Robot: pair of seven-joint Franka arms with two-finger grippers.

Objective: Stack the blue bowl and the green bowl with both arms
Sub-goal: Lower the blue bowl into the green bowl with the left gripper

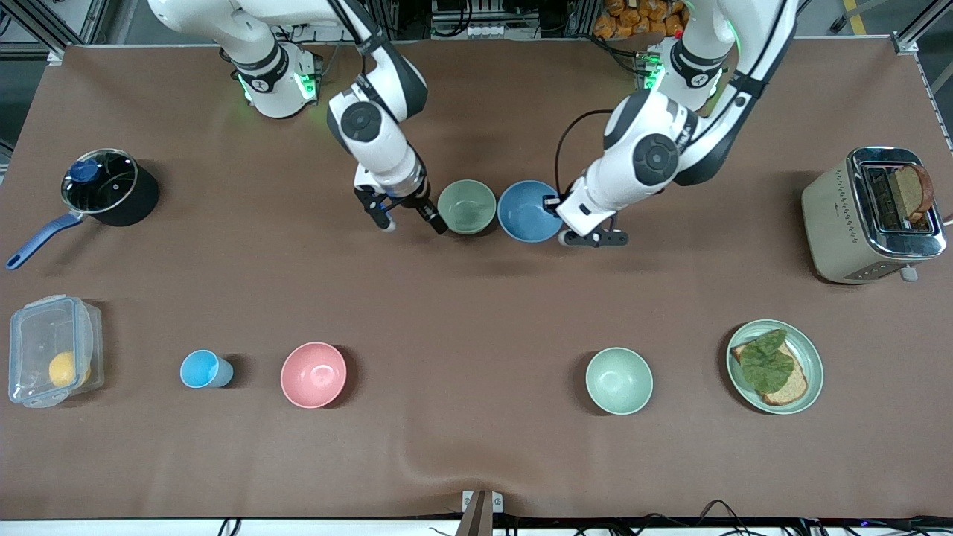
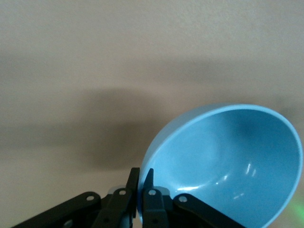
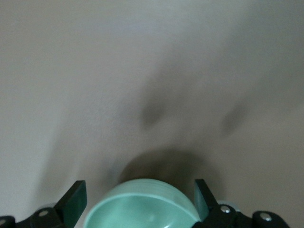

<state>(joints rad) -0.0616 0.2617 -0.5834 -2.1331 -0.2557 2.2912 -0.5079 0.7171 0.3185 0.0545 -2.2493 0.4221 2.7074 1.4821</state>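
Next, my left gripper releases the blue bowl inside the green bowl [image 1: 461,205] that is beside my right gripper.
The blue bowl [image 1: 528,211] is held up off the table beside the green bowl [image 1: 467,206], which stands at mid-table, the green one toward the right arm's end. My left gripper [image 1: 555,205] is shut on the blue bowl's rim; in the left wrist view [image 2: 141,183] one finger sits inside the bowl [image 2: 228,161] and one outside. My right gripper [image 1: 412,222] is open beside the green bowl, one finger close to its rim. In the right wrist view [image 3: 138,199] the green bowl [image 3: 142,211] shows between the spread fingers, untouched.
Nearer the front camera stand a clear box with a lemon [image 1: 52,350], a light-blue cup [image 1: 205,369], a pink bowl [image 1: 313,374], a mint bowl [image 1: 619,380] and a plate with a sandwich [image 1: 810,350]. A pot [image 1: 108,186] and a toaster [image 1: 875,216] stand at the table's ends.
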